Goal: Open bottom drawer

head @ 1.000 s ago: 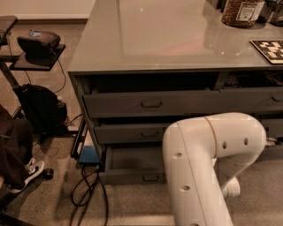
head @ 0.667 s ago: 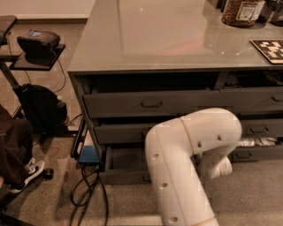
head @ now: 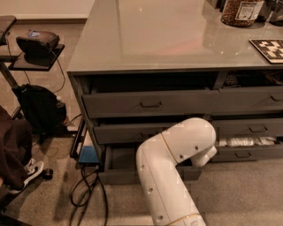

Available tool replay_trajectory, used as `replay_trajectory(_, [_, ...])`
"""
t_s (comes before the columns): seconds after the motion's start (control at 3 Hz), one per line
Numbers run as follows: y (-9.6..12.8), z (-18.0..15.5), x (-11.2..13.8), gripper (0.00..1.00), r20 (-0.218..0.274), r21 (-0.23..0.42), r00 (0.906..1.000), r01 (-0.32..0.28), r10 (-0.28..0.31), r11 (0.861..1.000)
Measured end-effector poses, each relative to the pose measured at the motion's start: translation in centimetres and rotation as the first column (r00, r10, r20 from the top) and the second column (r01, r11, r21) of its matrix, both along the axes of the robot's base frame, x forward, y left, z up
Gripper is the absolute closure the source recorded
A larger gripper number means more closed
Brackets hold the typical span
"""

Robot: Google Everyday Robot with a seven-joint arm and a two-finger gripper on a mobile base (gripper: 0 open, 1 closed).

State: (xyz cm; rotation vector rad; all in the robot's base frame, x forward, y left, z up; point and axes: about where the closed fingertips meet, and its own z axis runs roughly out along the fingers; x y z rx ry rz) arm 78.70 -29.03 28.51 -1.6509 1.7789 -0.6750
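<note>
Next, I release the bottom drawer's front edge, now partly hidden behind the arm, further out, with my gripper above the floor (head: 153, 201) in front of the drawer's open tray.
The bottom drawer (head: 118, 175) is the low dark grey drawer at the foot of the left stack. It stands pulled out, and part of its bare grey tray (head: 123, 157) shows. My white arm (head: 177, 150) reaches in from the lower edge and bends in front of the drawer's right half. My gripper is hidden behind the arm's elbow, down by the drawer's right part. The drawer's handle is also covered by the arm.
Taller drawer fronts (head: 150, 104) sit above it, slightly ajar. A right-hand drawer shows white packets (head: 242, 141). Black cables (head: 88, 192) and a blue box (head: 88, 154) lie on the floor at left, beside a black bag (head: 40, 106). A jar (head: 241, 11) stands on the worktop.
My arm has swung left across the cabinet front and now covers more of the bottom drawer. The drawer stands open as before.
</note>
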Motion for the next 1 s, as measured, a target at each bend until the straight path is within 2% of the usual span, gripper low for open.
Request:
replay_trajectory(0.33, [1.6, -5.4, -1.1, 1.0, -0.13, 0.083, 0.9904, 0.058, -0.047, 0.995])
replay_trajectory(0.67, [3.6, -10.5, -5.8, 1.0, -0.291, 0.157, 0.9488, 0.174, -0.123, 0.972])
replay_trajectory(1.0, [4.4, -11.7, -7.4, 1.0, -0.339, 0.177, 0.9301, 0.211, -0.141, 0.961])
